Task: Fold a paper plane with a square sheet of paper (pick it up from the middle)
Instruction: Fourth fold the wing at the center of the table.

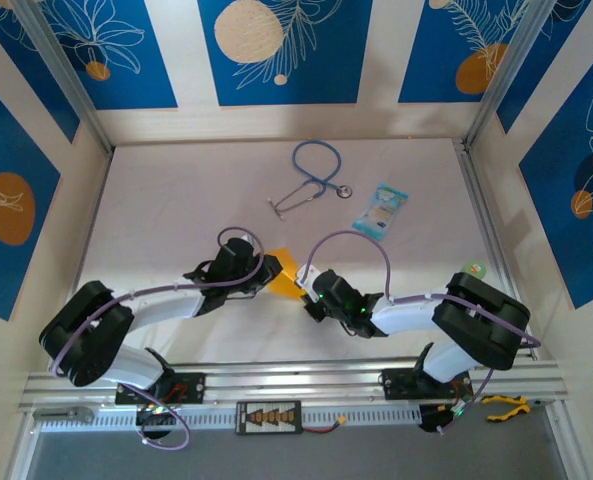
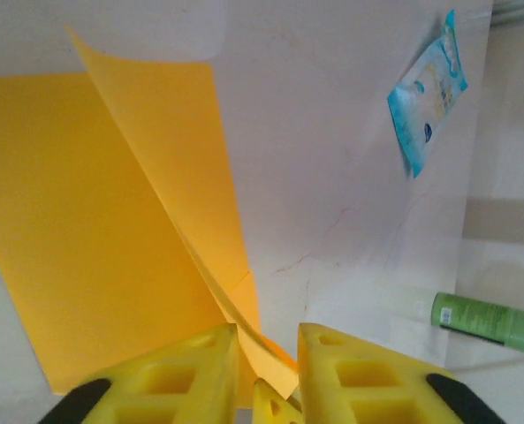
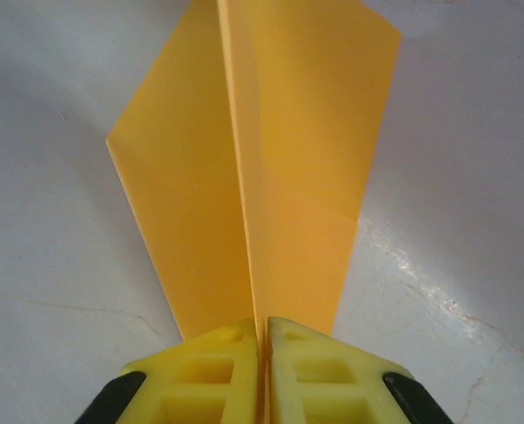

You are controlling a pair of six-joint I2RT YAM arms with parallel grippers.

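I should open my left gripper and pinch the upright crease [image 2: 235, 309], because the centre crease has only its pointed end held in my right gripper.
The square sheet of orange-yellow paper is only partly folded, with a raised fold, and it sits between the two arms at the table's middle front. My right gripper [image 3: 263, 322] is shut on the upright centre crease of the paper, which spreads to both sides. My left gripper [image 2: 268, 331] is open, with a narrow gap between its yellow fingers [image 2: 191, 371]. A pointed end of the paper [image 2: 111, 221] is held in my right gripper. From above, the left gripper [image 1: 264, 268] and the right gripper [image 1: 307, 287] face each other across the paper.
A blue stethoscope [image 1: 311, 180] lies at the back centre. A light-blue printed packet [image 1: 381, 208] [image 2: 428, 88] lies to its right. A green bottle [image 2: 482, 320] [image 1: 473, 268] sits by the right wall. The metal rail [image 1: 296, 385] runs along the near edge.
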